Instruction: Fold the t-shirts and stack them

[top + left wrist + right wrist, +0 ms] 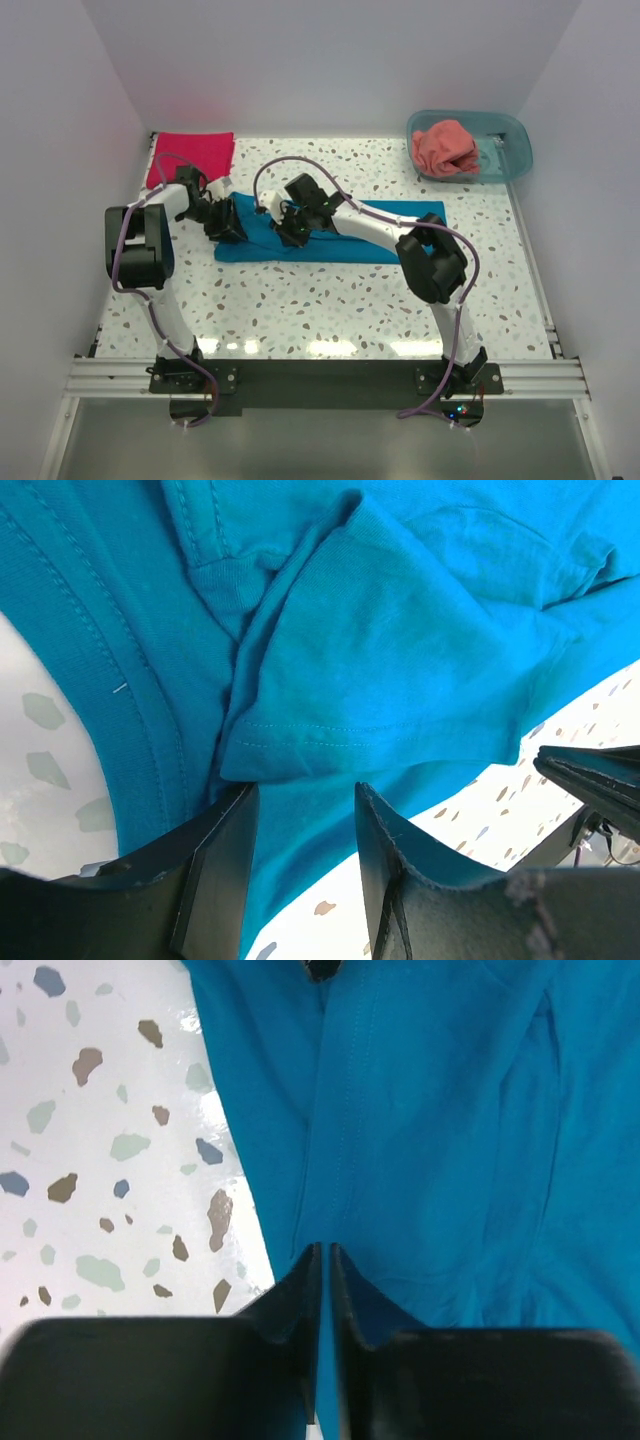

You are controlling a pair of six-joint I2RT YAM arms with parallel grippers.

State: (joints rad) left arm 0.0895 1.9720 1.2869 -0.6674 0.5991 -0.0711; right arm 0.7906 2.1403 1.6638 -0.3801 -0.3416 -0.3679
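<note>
The blue t-shirt's sleeve hem is lying too near the front edge, so my right gripper needs to pinch the hem's corner (511, 751) and pull it outward together with my left gripper.
The teal-blue t-shirt (350, 235) lies in a long band across the middle of the table. My left gripper (228, 222) is at its left end, jaws open around a fold of the cloth (400, 630), with the sleeve hem just beyond the fingertips (305, 800). My right gripper (292, 232) is over the shirt's left part and nearly shut just above the blue cloth (450, 1140) near its edge (326, 1255). The crimson-magenta t-shirt (192, 155) lies folded at the back left. The salmon-coral t-shirt (445, 148) is bunched in the tub.
A translucent teal plastic tub (512, 150) stands at the back right corner. White walls close in the table at the left, back and right. Speckled tabletop (330, 310) lies between the blue shirt and the arm bases.
</note>
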